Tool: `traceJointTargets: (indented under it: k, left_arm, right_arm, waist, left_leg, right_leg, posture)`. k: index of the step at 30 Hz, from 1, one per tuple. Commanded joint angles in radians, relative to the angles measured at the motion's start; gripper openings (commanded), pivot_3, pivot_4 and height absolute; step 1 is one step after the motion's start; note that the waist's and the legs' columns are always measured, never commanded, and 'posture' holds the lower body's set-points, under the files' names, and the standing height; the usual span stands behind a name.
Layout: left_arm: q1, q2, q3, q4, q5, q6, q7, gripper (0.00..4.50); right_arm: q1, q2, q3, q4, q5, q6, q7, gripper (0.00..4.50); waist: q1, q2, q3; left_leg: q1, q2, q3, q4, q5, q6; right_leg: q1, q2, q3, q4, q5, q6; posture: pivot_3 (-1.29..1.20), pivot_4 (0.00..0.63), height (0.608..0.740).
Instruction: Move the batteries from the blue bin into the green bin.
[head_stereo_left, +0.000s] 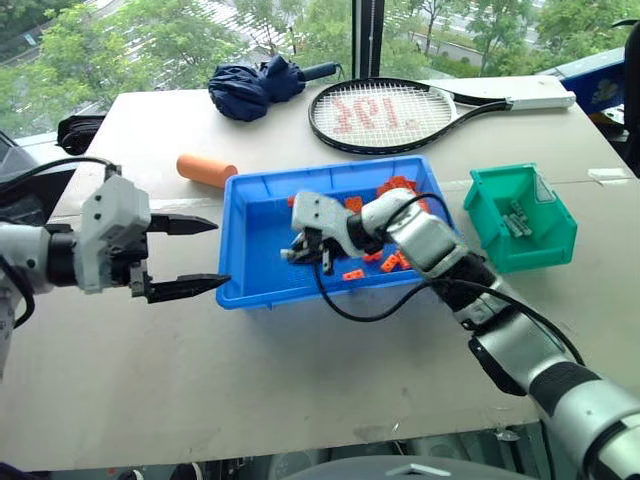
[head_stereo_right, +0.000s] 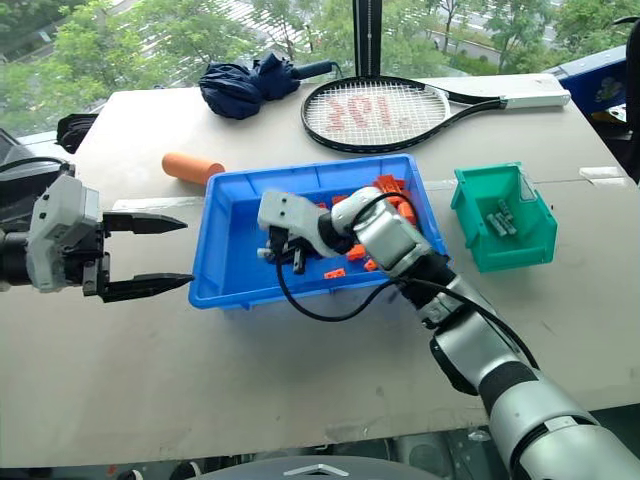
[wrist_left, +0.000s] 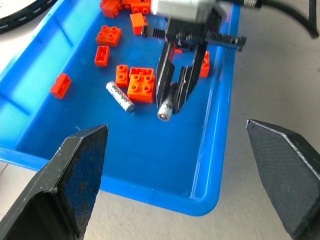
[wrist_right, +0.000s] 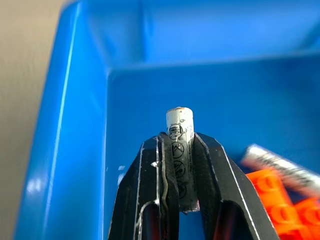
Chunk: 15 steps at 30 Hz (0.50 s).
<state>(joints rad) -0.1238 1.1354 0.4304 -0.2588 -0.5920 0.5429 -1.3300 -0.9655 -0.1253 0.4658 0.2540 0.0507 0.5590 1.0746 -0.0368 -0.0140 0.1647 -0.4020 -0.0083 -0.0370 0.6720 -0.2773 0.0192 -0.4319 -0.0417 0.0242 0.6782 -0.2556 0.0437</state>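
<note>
Next, my right hand releases the battery beside loose batteries on the green bin's bottom (head_stereo_left: 519, 215). The held battery is still inside the blue bin.
The blue bin (head_stereo_left: 262, 215) sits mid-table, holding orange bricks and batteries. My right gripper (head_stereo_left: 297, 251) reaches into its near left part and is shut on one battery (wrist_right: 179, 122), whose end sticks out past the fingertips. A second battery (wrist_left: 120, 96) lies loose on the bin floor beside the bricks. To the right stands the green bin (head_stereo_left: 530, 250), with a few batteries (head_stereo_left: 517, 217) inside. My left gripper (head_stereo_left: 200, 255) hovers just outside the blue bin's left wall, open and empty.
Orange toy bricks (head_stereo_left: 395, 190) are scattered over the blue bin's far right part. An orange cylinder (head_stereo_left: 206, 169) lies behind the bin's left corner. A tennis racket (head_stereo_left: 400, 113) and a folded dark umbrella (head_stereo_left: 255, 85) lie at the back of the table.
</note>
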Motion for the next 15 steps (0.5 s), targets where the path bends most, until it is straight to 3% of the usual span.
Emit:
traceJointTargets:
  k: [1,7,10,15]
  left_arm:
    - [-0.106,-0.019,-0.02,-0.055,-0.087,0.04,0.046,4.5]
    - [-0.308,-0.063,-0.111,-0.071,-0.202,0.141,0.105,4.5]
    - [-0.393,-0.093,-0.153,-0.052,-0.227,0.149,0.101,4.5]
    - [-0.487,-0.144,-0.223,-0.006,-0.211,0.13,0.089,4.5]
  right_arm:
    - [0.104,-0.084,-0.201,-0.329,0.128,0.122,-0.048,0.01]
    - [0.278,-0.308,-0.477,-0.607,0.209,0.252,-0.151,0.01]
    - [0.337,-0.414,-0.596,-0.627,0.213,0.304,-0.218,0.01]
    - [0.46,-0.543,-0.686,-0.58,0.175,0.27,-0.293,0.01]
  waist:
    - [0.01,-0.001,0.0]
    - [0.024,-0.001,0.0]
    - [0.023,0.0,0.0]
    - [0.017,0.0,0.0]
  left_leg:
    - [0.0,-0.001,-0.001,0.0,0.0,0.0]
    - [-0.002,-0.004,-0.001,0.001,-0.002,0.003]
    - [-0.001,-0.004,0.0,0.001,-0.002,0.004]
    - [0.0,-0.002,0.003,0.001,-0.002,0.004]
  right_leg:
    - [0.0,-0.001,-0.001,0.0,0.0,0.0]
    - [0.0,-0.004,-0.002,0.0,0.0,0.0]
    - [0.001,-0.003,-0.001,0.001,0.0,0.0]
    - [0.001,0.005,0.002,0.001,0.0,0.0]
  posture:
    - [0.0,0.15,0.74]
    - [0.0,0.15,0.74]
    - [0.0,0.15,0.74]
    - [0.0,0.15,0.74]
